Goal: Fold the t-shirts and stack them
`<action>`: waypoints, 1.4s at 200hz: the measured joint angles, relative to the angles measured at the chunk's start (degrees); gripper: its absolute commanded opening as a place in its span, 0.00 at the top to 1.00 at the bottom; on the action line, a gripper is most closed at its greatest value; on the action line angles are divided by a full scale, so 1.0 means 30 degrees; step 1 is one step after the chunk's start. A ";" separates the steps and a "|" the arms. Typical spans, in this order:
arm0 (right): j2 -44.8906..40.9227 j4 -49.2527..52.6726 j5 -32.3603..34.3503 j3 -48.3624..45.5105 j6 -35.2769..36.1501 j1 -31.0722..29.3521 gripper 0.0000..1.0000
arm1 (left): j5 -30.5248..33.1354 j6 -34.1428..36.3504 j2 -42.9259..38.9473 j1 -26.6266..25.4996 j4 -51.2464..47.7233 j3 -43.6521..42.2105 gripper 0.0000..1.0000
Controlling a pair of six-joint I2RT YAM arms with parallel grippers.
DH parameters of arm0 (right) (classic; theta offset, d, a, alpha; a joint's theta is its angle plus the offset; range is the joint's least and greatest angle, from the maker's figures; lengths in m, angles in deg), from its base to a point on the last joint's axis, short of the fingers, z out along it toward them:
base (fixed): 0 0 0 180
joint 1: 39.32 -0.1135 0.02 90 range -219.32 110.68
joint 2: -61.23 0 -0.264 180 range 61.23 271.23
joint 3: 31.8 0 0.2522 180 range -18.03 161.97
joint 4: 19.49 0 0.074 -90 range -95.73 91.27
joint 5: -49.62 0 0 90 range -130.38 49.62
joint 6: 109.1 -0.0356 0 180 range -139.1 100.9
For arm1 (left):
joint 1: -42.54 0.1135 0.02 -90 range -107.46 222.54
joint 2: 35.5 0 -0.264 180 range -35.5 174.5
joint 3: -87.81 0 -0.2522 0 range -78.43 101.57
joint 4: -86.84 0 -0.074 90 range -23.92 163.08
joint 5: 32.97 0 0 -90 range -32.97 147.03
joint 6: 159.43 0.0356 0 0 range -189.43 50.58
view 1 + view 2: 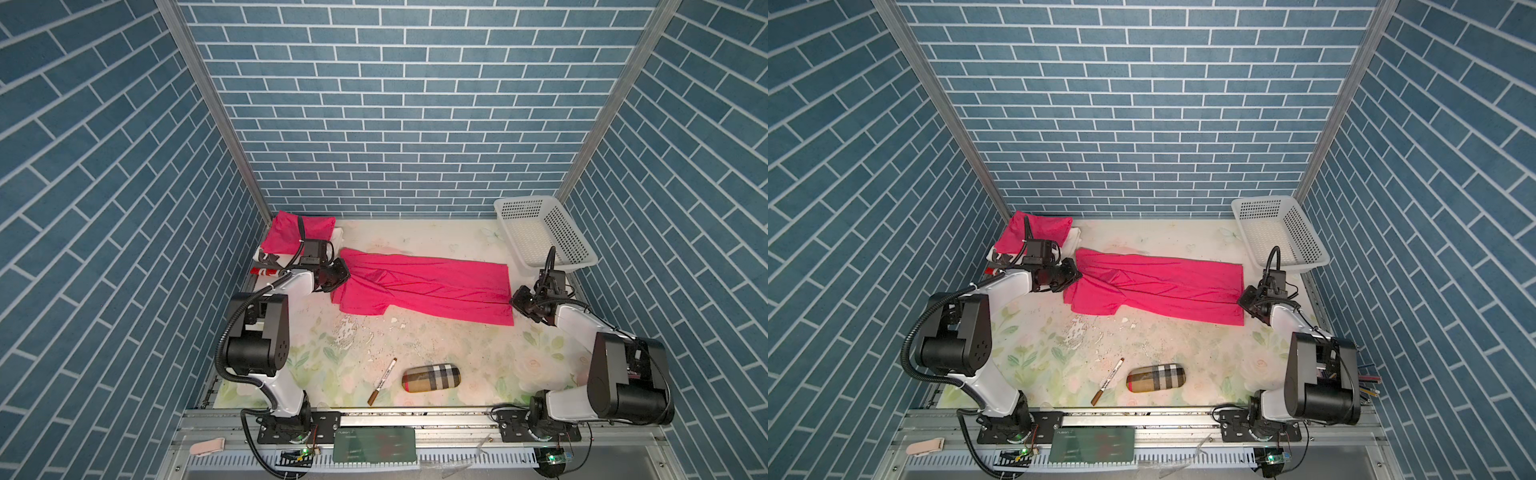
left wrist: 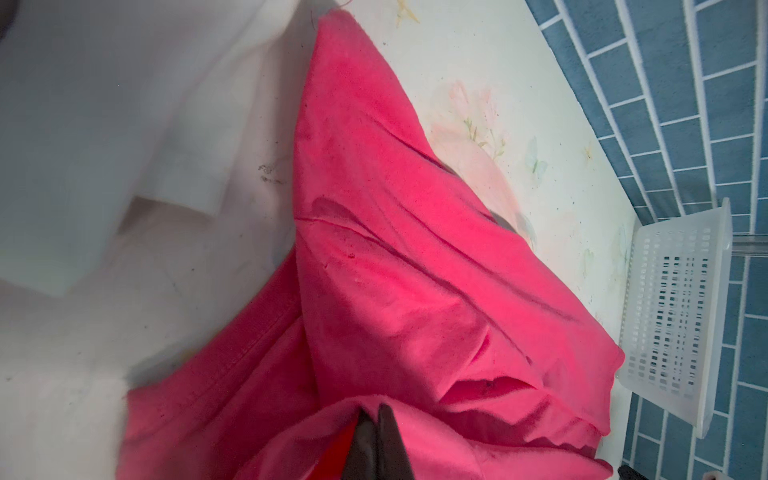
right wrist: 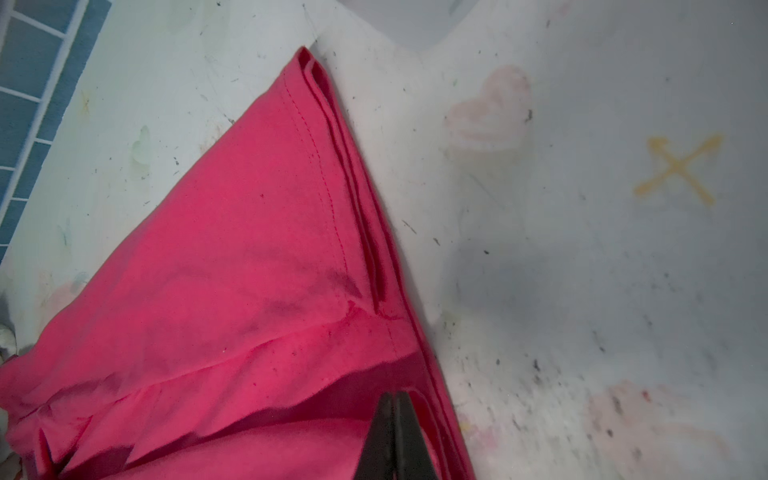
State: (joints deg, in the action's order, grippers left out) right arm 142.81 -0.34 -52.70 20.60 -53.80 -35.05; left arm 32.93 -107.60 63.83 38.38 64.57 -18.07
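The t-shirt slants outward from its hem to its sleeve end. My right gripper will take the hem's near corner (image 1: pixel 509 321) while my left gripper pulls the sleeve end back toward my base.
A bright pink t-shirt (image 1: pixel 424 286) (image 1: pixel 1163 286) lies stretched lengthwise across the back half of the table, folded into a long band with creases. My left gripper (image 1: pixel 347 272) (image 1: pixel 1079 276) is shut on its left end, and in the left wrist view the fabric (image 2: pixel 395 249) bunches around the closed tips (image 2: pixel 376 409). My right gripper (image 1: pixel 513 300) (image 1: pixel 1241 300) is shut on the hem end, where the stitched layers (image 3: pixel 249 270) meet the closed tips (image 3: pixel 392 395). A second, folded t-shirt (image 1: pixel 286 235) (image 1: pixel 1038 232) rests at the back left corner.
A white perforated basket (image 1: pixel 540 232) (image 2: pixel 681 307) stands at the back right. A plaid oblong case (image 1: pixel 432 377) and a marker pen (image 1: pixel 382 381) lie near the front middle. White padding (image 1: pixel 338 237) (image 2: pixel 104 124) sits under the folded t-shirt. Blue brick walls enclose three sides.
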 measured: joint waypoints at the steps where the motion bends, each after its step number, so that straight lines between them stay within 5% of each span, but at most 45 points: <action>1: 0.0007 -0.0007 0.0000 0.0007 0.0007 0.0000 0.97 | 0.0000 0.0000 0.0015 0.0000 0.0000 0.0015 1.00; 33: 0.0313 -0.0204 -0.0153 0.0036 0.0029 0.0124 0.96 | 0.0051 0.0007 0.0270 0.0000 -0.0138 0.0299 1.00; 86: 0.0306 -0.0284 -0.0415 -0.0022 0.0189 0.0189 0.70 | 0.0153 0.0036 0.0270 0.0000 -0.0233 0.0408 1.00; 111: 0.0299 -0.0525 -0.0882 -0.0481 0.0219 0.0211 0.66 | 0.0146 0.0036 0.0270 0.0000 -0.0219 0.0408 1.00; 136: 0.0306 -0.0678 -0.1333 -0.1042 0.0197 0.0204 0.75 | 0.0146 0.0036 0.0270 0.0000 -0.0219 0.0408 1.00; 171: 0.0306 -0.0954 -0.1676 -0.1311 0.0138 0.0204 1.00 | 0.0109 0.0036 0.0270 0.0000 -0.0219 0.0408 1.00; 280: 0.0546 -0.0707 -0.1464 0.0692 0.0189 0.0459 1.00 | 0.0073 0.0080 0.0576 0.0007 -0.0408 0.1246 1.00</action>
State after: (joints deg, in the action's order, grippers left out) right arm 144.45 -2.46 -57.09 22.67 -53.23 -33.67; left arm 33.15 -107.36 65.56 38.40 63.34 -14.33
